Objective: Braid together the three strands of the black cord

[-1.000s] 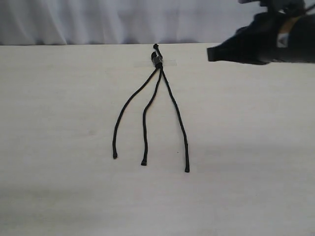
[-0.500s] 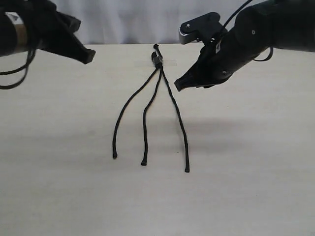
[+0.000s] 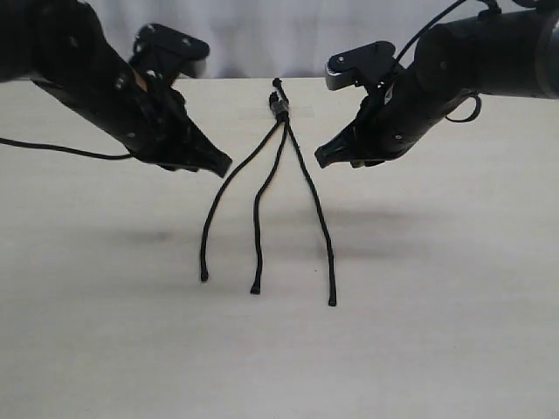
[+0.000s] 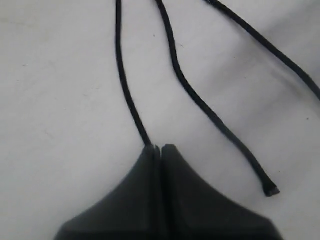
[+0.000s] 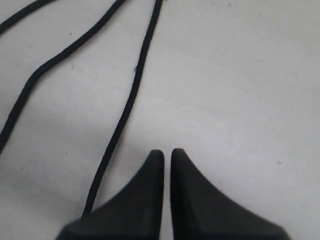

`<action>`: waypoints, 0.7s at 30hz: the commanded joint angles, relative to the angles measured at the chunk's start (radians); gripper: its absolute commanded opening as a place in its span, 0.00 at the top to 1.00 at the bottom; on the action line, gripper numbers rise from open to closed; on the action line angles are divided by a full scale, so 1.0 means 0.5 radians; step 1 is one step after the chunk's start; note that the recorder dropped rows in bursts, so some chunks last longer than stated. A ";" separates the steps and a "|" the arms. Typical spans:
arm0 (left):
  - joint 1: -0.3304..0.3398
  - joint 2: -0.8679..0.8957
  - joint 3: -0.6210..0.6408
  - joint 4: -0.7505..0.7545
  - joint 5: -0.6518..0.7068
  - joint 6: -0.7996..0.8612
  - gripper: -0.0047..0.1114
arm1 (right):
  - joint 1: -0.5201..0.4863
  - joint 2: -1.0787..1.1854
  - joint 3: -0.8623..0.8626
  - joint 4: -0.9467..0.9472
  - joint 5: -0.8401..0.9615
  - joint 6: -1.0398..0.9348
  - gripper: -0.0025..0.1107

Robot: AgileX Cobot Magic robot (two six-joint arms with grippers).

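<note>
Next, my left gripper moves to the black cord's middle strand and closes on that strand's near half (image 3: 258, 240) (image 4: 214, 119), a little way from its loose end.
The black cord (image 3: 279, 106) lies on the pale table with its knotted top at the far side, and its three strands fan toward me. The left strand (image 3: 218, 201), middle strand (image 3: 259, 201) and right strand (image 3: 316, 205) lie flat and apart, uncrossed. My left gripper (image 3: 225, 166) hangs shut just above the left strand; in the left wrist view that strand (image 4: 125, 85) runs under the gripper's (image 4: 157, 147) tip. My right gripper (image 3: 320, 160) is shut with a hairline gap and holds nothing, beside the right strand (image 5: 135, 85).
Clear tape (image 3: 301, 111) crosses the cord at its knot. A white curtain (image 3: 262, 35) hangs behind the table's far edge. A thin black cable (image 3: 61, 150) trails from the left arm over the table.
The left arm has swung in from the upper left and come down to the left strand. The right arm was already in view and has since come lower. The cord has not moved.
</note>
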 commanded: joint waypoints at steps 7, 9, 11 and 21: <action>-0.067 0.298 -0.041 -0.124 -0.218 0.010 0.84 | 0.026 0.089 -0.071 0.129 -0.027 -0.097 0.94; -0.107 0.347 -0.069 -0.129 -0.218 0.010 0.74 | 0.013 0.096 -0.071 0.057 -0.020 -0.089 0.92; -0.144 0.398 -0.099 -0.129 -0.235 0.010 0.66 | -0.021 0.092 -0.071 -0.014 0.008 0.040 0.86; -0.280 0.628 -0.169 -0.129 -0.342 0.016 0.46 | -0.142 0.092 -0.071 -0.004 0.059 0.083 0.78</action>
